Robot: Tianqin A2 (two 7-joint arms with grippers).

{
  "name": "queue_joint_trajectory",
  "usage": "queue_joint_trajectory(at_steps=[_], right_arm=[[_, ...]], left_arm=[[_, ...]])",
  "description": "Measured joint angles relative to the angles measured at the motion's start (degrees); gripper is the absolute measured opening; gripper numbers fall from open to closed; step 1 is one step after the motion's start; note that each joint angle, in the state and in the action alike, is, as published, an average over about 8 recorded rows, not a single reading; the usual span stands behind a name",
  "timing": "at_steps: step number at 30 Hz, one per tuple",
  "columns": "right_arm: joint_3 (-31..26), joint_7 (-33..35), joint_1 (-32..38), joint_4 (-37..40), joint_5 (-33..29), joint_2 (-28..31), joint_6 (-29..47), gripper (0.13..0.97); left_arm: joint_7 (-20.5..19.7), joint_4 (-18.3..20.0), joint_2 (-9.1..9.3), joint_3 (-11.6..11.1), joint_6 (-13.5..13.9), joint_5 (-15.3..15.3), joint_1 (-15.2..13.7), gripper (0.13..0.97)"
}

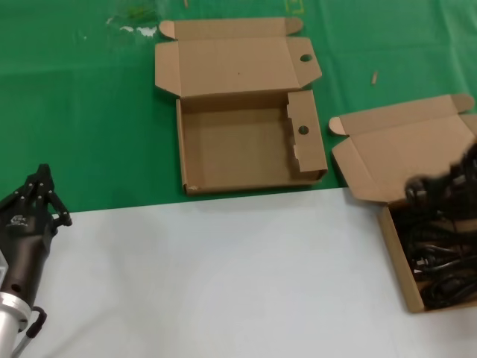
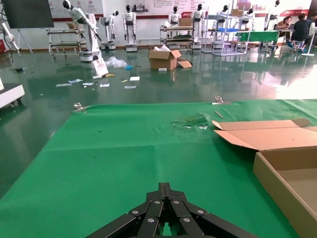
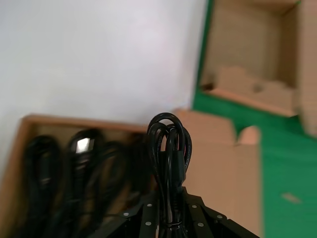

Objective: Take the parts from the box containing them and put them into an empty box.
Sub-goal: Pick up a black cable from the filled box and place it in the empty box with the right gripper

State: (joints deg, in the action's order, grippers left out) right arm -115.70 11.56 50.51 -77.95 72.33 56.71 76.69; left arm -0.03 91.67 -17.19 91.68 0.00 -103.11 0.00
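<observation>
My right gripper is to put the black coiled cable, now held over the parts box, down on the empty box's bottom, near its middle (image 1: 223, 141) (image 3: 247, 30), and leave it there.
The empty box (image 1: 238, 149), with round holes in its flaps, lies open on the green mat at centre; it also shows in the right wrist view (image 3: 247, 59). The box containing the parts (image 1: 410, 149) lies open at the right edge with several black coiled cables (image 1: 443, 268) inside. My right gripper (image 1: 466, 175) hangs over this box, shut on one black coiled cable (image 3: 170, 144) that stands up between its jaws (image 3: 170, 198), above the box's plain lid (image 3: 218, 163). Other cables (image 3: 79, 168) lie in the box below. My left gripper (image 1: 41, 183) is shut and empty at the lower left.
The near part of the table is white (image 1: 223, 276) and the far part is a green mat (image 1: 89, 112). From the left wrist view, the empty box's wall (image 2: 282, 188) lies ahead to one side of the left gripper (image 2: 166, 191).
</observation>
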Motion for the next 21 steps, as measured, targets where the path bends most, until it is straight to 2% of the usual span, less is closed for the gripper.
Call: queue_joint_trajectory(at_steps=[4, 11, 16, 21], right_arm=[[-0.35, -3.80, 5.14, -2.20, -1.21, -3.13, 1.14, 0.205], [-2.70, -11.00, 13.46, -3.20, -5.04, -13.02, -0.15, 0.204], [-5.45, -14.43, 17.24, -0.40, -8.77, -20.96, -2.75, 0.204], [-8.50, -15.76, 19.00, 5.59, -12.08, -29.46, -7.18, 0.203]], left_arm=[[0.00, 0.00, 0.00, 0.00, 0.00, 0.00, 0.00, 0.140], [0.00, 0.00, 0.00, 0.00, 0.00, 0.00, 0.00, 0.140], [0.00, 0.00, 0.00, 0.00, 0.00, 0.00, 0.00, 0.140], [0.00, 0.00, 0.00, 0.00, 0.00, 0.00, 0.00, 0.140]])
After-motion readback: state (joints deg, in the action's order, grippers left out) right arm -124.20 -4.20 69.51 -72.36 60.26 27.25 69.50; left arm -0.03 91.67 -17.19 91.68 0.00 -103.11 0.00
